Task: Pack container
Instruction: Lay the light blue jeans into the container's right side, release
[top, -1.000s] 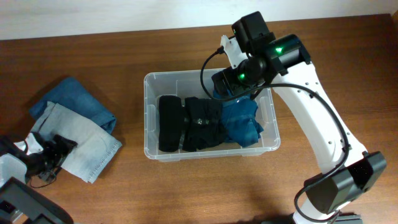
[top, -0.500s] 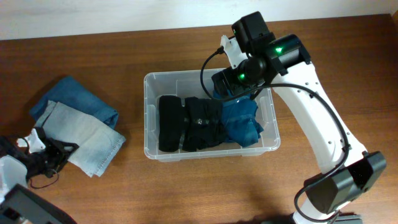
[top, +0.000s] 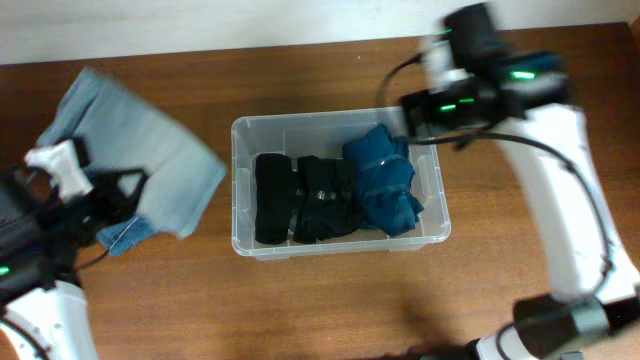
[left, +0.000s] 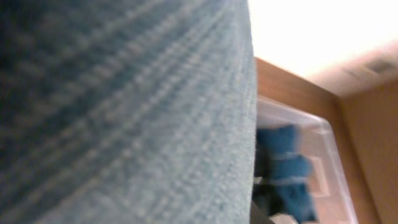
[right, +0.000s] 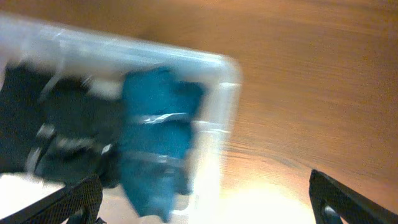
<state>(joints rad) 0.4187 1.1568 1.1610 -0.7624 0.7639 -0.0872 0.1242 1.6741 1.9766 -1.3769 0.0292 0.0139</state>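
Next, my left gripper releases the light blue denim cloth on top of the teal cloth (top: 380, 180) (left: 287, 167) in the clear container.
The clear container (top: 240, 180) stands mid-table and holds two black bundles (top: 272, 198) (top: 325, 198) and a teal cloth (top: 385, 185). My left gripper (top: 108, 198) is shut on a light blue denim cloth (top: 150, 140), which hangs lifted left of the container. That denim (left: 124, 112) fills the left wrist view and hides the fingers; the container (left: 323, 143) shows at its right. My right gripper (top: 405, 112), blurred, stands open and empty over the container's far right corner. In the right wrist view, the right gripper (right: 205, 211) is open above the container's rim (right: 224, 87) and the teal cloth (right: 155, 124).
A darker blue edge of fabric (top: 128, 236) shows under the lifted denim. Bare wooden table (top: 330, 310) lies in front of the container and to its right (right: 311, 93). A pale wall runs along the far table edge.
My left gripper shut on the light denim cloth and raised it from the table towards the container. My right arm drew back out of the container, up and to the right.
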